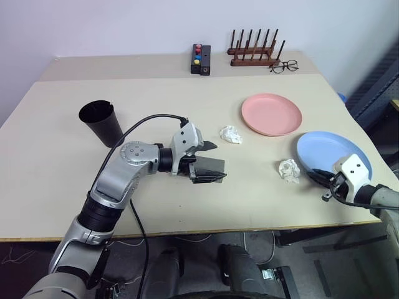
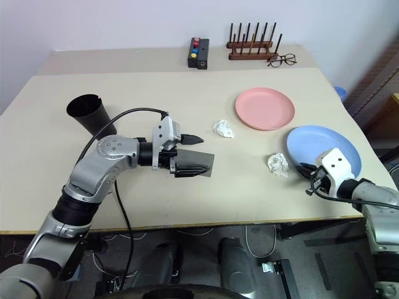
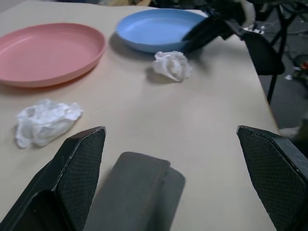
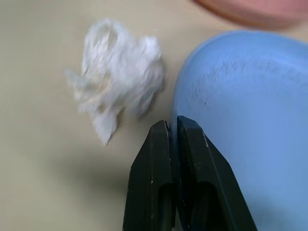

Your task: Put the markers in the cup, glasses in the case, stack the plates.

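Note:
The robot's right gripper needs to set the blue plate, now apart from the pink one, down on the middle of the pink plate (image 1: 272, 113).
The grey case (image 1: 211, 168) lies shut on the table's middle, and my left gripper (image 1: 217, 162) hovers over it, open, one finger on either side (image 3: 84, 159). My right gripper (image 4: 172, 124) is shut on the near left rim of the blue plate (image 1: 333, 152), and the plate's edge runs in between its tips. Farther back lies the pink plate (image 1: 271, 114), apart from the blue one. On the left stands the black cup (image 1: 100, 121), upright; its dark inside shows. The markers are out of view.
Two crumpled white tissues lie near the plates, one (image 1: 230, 134) left of the pink plate, one (image 1: 289, 170) just left of my right gripper. At the table's back stand a black button box (image 1: 201, 59), a wooden peg rack (image 1: 254, 53) and clear-lens spectacles (image 1: 283, 65).

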{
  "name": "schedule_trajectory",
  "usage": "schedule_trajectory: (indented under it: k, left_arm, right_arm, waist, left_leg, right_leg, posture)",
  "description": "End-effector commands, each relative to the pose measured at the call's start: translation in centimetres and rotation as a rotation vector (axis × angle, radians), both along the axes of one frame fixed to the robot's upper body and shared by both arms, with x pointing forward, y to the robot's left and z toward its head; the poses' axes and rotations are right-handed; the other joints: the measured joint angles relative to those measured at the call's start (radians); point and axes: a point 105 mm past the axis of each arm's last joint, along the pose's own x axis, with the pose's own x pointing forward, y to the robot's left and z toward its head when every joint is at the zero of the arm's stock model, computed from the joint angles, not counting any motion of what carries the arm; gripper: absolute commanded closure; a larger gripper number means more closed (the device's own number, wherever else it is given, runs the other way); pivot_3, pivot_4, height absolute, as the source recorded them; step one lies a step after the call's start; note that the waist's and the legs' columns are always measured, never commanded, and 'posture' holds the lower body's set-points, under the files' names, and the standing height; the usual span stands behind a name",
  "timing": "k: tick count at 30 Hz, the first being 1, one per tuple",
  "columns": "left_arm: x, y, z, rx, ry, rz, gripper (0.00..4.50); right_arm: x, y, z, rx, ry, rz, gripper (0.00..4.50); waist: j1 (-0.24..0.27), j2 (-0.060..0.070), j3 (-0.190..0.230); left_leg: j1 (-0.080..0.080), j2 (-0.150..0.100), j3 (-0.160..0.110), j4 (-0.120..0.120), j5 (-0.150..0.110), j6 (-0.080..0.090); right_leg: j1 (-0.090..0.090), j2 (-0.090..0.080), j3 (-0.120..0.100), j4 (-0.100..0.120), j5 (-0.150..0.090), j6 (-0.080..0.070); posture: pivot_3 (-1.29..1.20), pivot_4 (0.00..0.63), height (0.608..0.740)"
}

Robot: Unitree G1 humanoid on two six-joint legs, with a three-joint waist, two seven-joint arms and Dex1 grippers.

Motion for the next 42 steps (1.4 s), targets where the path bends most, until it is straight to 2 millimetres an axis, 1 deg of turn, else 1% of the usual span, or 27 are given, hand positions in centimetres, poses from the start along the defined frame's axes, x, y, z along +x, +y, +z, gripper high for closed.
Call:
schedule_trajectory:
  k: [1,3,6,10,13,17,24,28,33,35,36,37,40,42]
  left_arm:
    - [0.4,-0.1,1.4,-0.039,-0.052,0.022,0.00]
    - [1.0,0.0,1.3,-0.039,-0.059,0.063,0.00]
    - [1.3,0.1,1.2,-0.040,-0.062,0.091,0.00]
    - [1.5,0.2,1.4,-0.046,-0.066,0.124,0.00]
    - [1.5,0.4,1.6,-0.052,-0.068,0.150,0.00]
    - [1.4,0.6,1.7,-0.059,-0.069,0.174,0.00]
    - [1.0,0.8,2.1,-0.079,-0.074,0.242,0.00]
    - [0.8,1.4,2.2,-0.078,-0.077,0.288,0.00]
    - [0.6,2.1,2.4,-0.077,-0.082,0.337,0.00]
    - [0.5,2.4,2.4,-0.077,-0.082,0.356,0.00]
    - [0.4,2.5,2.4,-0.076,-0.081,0.363,0.00]
    - [0.4,2.6,2.4,-0.076,-0.080,0.370,0.00]
    - [0.3,2.8,2.4,-0.078,-0.075,0.385,0.00]
    - [0.3,2.8,2.3,-0.079,-0.074,0.389,0.00]
  right_arm:
    - [1.3,1.1,2.9,-0.053,-0.096,0.045,4.45]
    - [2.1,1.7,4.0,-0.072,-0.139,0.061,4.45]
    - [3.4,2.6,5.3,-0.120,-0.195,0.095,4.45]
    - [5.1,3.3,6.1,-0.214,-0.233,0.132,4.45]
    - [6.3,4.2,6.5,-0.231,-0.254,0.171,4.45]
    - [7.6,5.0,6.1,-0.239,-0.255,0.217,4.45]
    - [11.2,6.8,4.8,-0.239,-0.231,0.264,4.45]
    - [12.7,7.4,4.7,-0.250,-0.231,0.258,4.45]
    - [14.0,8.2,5.0,-0.252,-0.216,0.252,4.45]
    - [14.3,8.7,5.3,-0.245,-0.210,0.257,3.82]
    - [14.4,8.9,5.3,-0.241,-0.208,0.264,3.36]
    - [14.5,9.1,5.5,-0.239,-0.210,0.267,3.11]
    - [14.7,9.6,5.8,-0.234,-0.224,0.278,1.47]
    - [14.9,9.9,6.1,-0.230,-0.245,0.279,0.48]
  waist:
    - [0.001,0.000,0.000]
    - [0.001,0.000,0.000]
    - [0.000,0.001,0.001]
    - [0.001,0.001,0.001]
    - [0.001,0.001,0.001]
    - [0.000,0.001,0.001]
    - [-0.008,0.001,0.002]
    - [-0.016,0.001,0.002]
    - [-0.026,0.001,0.003]
    - [-0.026,0.001,0.003]
    - [-0.027,0.001,0.003]
    - [-0.029,0.001,0.003]
    - [-0.028,0.001,0.003]
    - [-0.027,0.001,0.003]
  left_leg:
    - [0.000,0.000,0.000,0.000,0.000,0.000]
    - [0.000,0.000,0.000,0.000,0.000,0.000]
    - [0.000,0.000,0.000,0.000,0.000,0.000]
    - [0.000,0.000,0.000,-0.002,0.000,0.000]
    - [-0.001,0.000,0.000,-0.002,0.000,0.000]
    - [-0.001,0.000,0.000,-0.002,0.000,0.000]
    - [0.000,0.000,0.000,-0.003,0.000,0.000]
    - [0.000,-0.001,0.000,-0.005,0.000,0.000]
    - [0.001,-0.001,-0.001,-0.009,0.000,0.000]
    - [0.002,-0.001,-0.001,-0.011,0.000,0.000]
    - [0.002,-0.001,-0.001,-0.012,0.000,0.000]
    - [0.002,-0.001,-0.001,-0.013,0.000,0.000]
    - [0.002,-0.001,-0.001,-0.014,0.001,-0.001]
    - [0.002,-0.001,-0.001,-0.014,0.001,-0.001]
  right_leg:
    - [0.000,0.000,0.000,0.000,0.000,0.000]
    - [0.000,0.000,0.000,0.000,0.000,0.000]
    - [0.000,0.000,0.000,0.000,0.000,0.000]
    - [-0.001,0.000,0.000,0.000,0.000,0.000]
    - [-0.001,0.000,0.000,-0.001,0.000,0.000]
    - [-0.001,0.000,0.000,-0.001,0.000,0.000]
    - [-0.001,0.000,0.000,-0.001,0.001,-0.001]
    - [-0.002,0.000,0.000,-0.001,0.002,-0.003]
    - [-0.002,-0.001,0.000,-0.002,0.002,-0.003]
    - [-0.002,-0.001,0.000,-0.002,0.002,-0.002]
    - [-0.003,0.000,0.000,-0.002,0.002,-0.002]
    - [-0.003,0.000,0.000,-0.002,0.002,-0.002]
    - [-0.004,0.000,0.000,-0.002,0.002,-0.002]
    - [-0.004,0.000,0.000,-0.002,0.002,-0.002]
  posture:
    - [0.00,0.150,0.740]
    - [0.00,0.150,0.740]
    - [0.00,0.150,0.740]
    - [0.00,0.150,0.740]
    - [0.00,0.150,0.740]
    - [0.00,0.150,0.740]
    - [0.00,0.150,0.740]
    - [0.00,0.150,0.740]
    - [0.00,0.150,0.740]
    - [0.00,0.150,0.740]
    - [0.00,0.150,0.740]
    - [0.00,0.150,0.740]
    - [0.00,0.150,0.740]
    - [0.00,0.150,0.740]
